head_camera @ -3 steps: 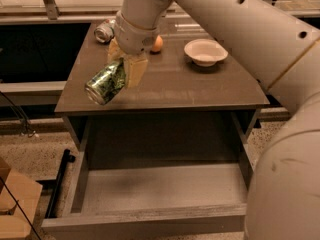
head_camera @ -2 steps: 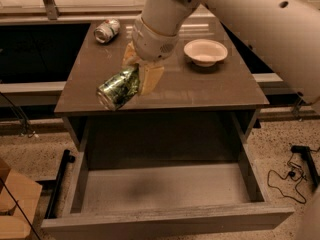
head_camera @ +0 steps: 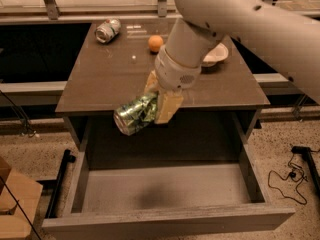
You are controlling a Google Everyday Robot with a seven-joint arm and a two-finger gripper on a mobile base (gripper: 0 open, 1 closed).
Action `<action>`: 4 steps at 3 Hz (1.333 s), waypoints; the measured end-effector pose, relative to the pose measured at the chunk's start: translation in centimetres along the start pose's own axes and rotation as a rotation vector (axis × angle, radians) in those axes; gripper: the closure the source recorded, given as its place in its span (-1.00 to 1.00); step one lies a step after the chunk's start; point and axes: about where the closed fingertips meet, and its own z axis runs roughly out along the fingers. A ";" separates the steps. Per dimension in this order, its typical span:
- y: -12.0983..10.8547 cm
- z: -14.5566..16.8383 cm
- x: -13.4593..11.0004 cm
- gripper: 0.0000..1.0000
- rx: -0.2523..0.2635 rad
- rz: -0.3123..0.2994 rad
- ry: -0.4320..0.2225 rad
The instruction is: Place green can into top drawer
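Observation:
My gripper has the green can, now tilted above the open top drawer. Next, I let go of it on the drawer's bottom, just off its middle (head_camera: 138, 178) toward the cardboard box.
My gripper (head_camera: 157, 104) is shut on the green can (head_camera: 134, 115), which has a green-and-white patterned body and a silver end. The can lies tilted on its side in the grip, in the air just past the table's front edge and above the back left part of the open top drawer (head_camera: 165, 189). The drawer is pulled out wide below the table, with a plain grey inside and a pale wood-look front (head_camera: 170, 223). Nothing lies in it. My white arm comes down from the upper right.
On the brown table (head_camera: 105, 79) lie a mostly silver can (head_camera: 107, 30) at the back left, an orange (head_camera: 156, 43) at the back middle and a white bowl (head_camera: 216, 55), partly behind my arm. A cardboard box (head_camera: 12, 204) stands on the floor at the left; cables (head_camera: 292, 179) lie at the right.
My gripper has carried the green can forward and down, from above the table's front left part to past its front edge, over the open drawer.

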 end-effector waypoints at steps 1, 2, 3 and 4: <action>3.2 3.0 1.1 1.00 -0.035 0.110 -0.014; 6.4 7.1 1.9 1.00 -0.071 0.231 -0.050; 8.2 10.5 1.8 1.00 -0.071 0.328 -0.085; 8.1 10.7 1.8 1.00 -0.060 0.328 -0.084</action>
